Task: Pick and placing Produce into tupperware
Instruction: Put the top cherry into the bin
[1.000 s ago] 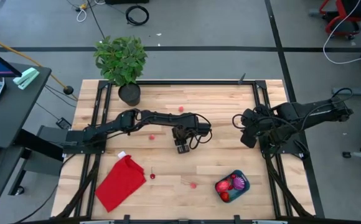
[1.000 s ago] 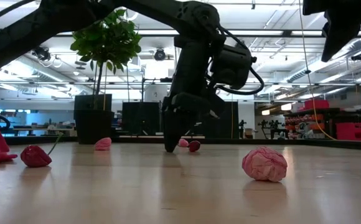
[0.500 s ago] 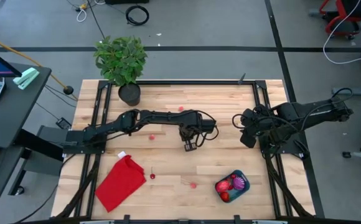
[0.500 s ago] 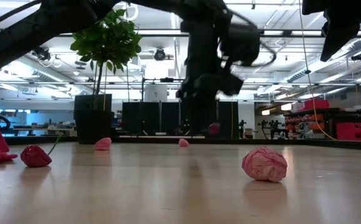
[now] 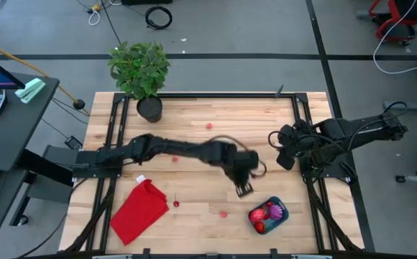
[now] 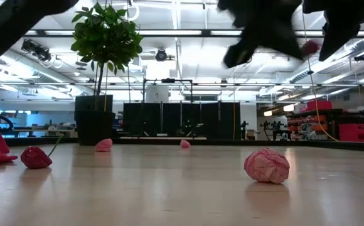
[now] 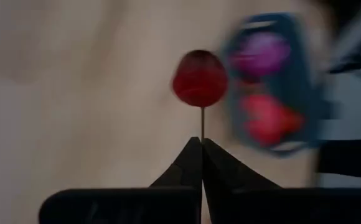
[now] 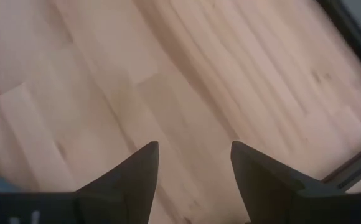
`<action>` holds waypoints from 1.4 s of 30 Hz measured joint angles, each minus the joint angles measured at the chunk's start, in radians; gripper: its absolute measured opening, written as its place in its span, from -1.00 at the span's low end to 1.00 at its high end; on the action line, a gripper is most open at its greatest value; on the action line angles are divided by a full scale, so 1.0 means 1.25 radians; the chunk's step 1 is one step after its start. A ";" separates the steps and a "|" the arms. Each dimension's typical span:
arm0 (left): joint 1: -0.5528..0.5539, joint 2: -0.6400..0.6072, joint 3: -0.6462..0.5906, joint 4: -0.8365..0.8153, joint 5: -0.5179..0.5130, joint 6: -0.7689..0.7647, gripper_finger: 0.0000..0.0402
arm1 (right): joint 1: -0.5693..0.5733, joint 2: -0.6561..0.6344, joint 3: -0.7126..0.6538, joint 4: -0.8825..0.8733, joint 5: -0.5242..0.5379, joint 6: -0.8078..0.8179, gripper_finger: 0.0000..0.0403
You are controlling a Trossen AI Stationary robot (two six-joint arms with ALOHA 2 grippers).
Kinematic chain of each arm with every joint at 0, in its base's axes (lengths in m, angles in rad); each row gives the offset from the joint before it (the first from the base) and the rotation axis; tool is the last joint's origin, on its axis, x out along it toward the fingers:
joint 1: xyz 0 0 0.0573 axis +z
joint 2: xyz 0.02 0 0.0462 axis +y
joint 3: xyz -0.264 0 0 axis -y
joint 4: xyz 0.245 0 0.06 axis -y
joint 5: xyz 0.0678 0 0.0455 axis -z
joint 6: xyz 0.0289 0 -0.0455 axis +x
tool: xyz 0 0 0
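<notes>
Next, the left gripper releases the red cherry-like fruit in the teal tupperware [image 5: 268, 212] [image 7: 254, 82], between the purple and red produce.
My left gripper [image 7: 201, 140] is shut on a small red cherry-like toy fruit [image 7: 199, 78] with a thin stem. It hangs in the air just left of the teal tupperware [image 5: 279, 206], which holds red and purple produce [image 7: 262, 53]. In the high view the left gripper [image 5: 244, 189] is beside the tub's far-left corner. More produce lies on the table: a pink crinkled piece [image 6: 267, 165], a stemmed red one [image 6: 36, 157] and two pink ones [image 5: 174, 159] [image 5: 208, 126]. My right gripper [image 8: 194, 155] is open above bare wood at the table's right side. My left gripper pinches the fruit's thin stem [image 7: 201, 123] between its two shut fingertips, only at their free ends. The red fruit sticks out beyond the fingertips on the stem's far end and is lifted clear of the table.
A red cloth [image 5: 140, 210] lies near the table's near-left corner, and a green potted plant [image 5: 140, 68] stands at the far-left edge. The right arm [image 5: 338, 140] rests over the right rail. A stemmed red fruit and a pink crinkled piece lie between the tub and the cloth.
My left gripper has risen from the table's middle with the red fruit and swung toward the right and near edge, ending beside the tupperware. The fruit has been lifted clear of the table. The right arm has kept still.
</notes>
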 joint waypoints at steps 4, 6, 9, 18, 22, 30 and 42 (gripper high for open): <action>-0.063 0.000 -0.004 0.173 0.021 -0.053 -0.98 | 0.000 0.000 0.000 0.002 0.050 -0.001 0.05; -0.087 0.007 -0.005 0.241 0.020 -0.085 -0.98 | 0.000 0.000 0.000 0.002 0.078 -0.002 0.05; -0.114 0.018 -0.006 0.308 0.019 -0.125 -0.98 | 0.000 0.000 0.000 0.003 0.114 -0.002 0.05; -0.136 0.117 -0.007 0.428 0.005 -0.216 -0.98 | 0.000 -0.001 0.000 0.008 0.124 -0.002 0.05; -0.137 0.148 -0.005 0.521 0.005 -0.249 -0.98 | 0.000 -0.001 0.000 0.008 0.124 -0.002 0.05; -0.139 0.171 -0.006 0.496 0.009 -0.246 -0.98 | 0.000 -0.001 0.000 0.008 0.123 0.000 0.05; -0.130 0.184 0.000 0.503 0.024 -0.285 -0.77 | 0.000 -0.001 0.000 0.008 0.109 0.001 0.05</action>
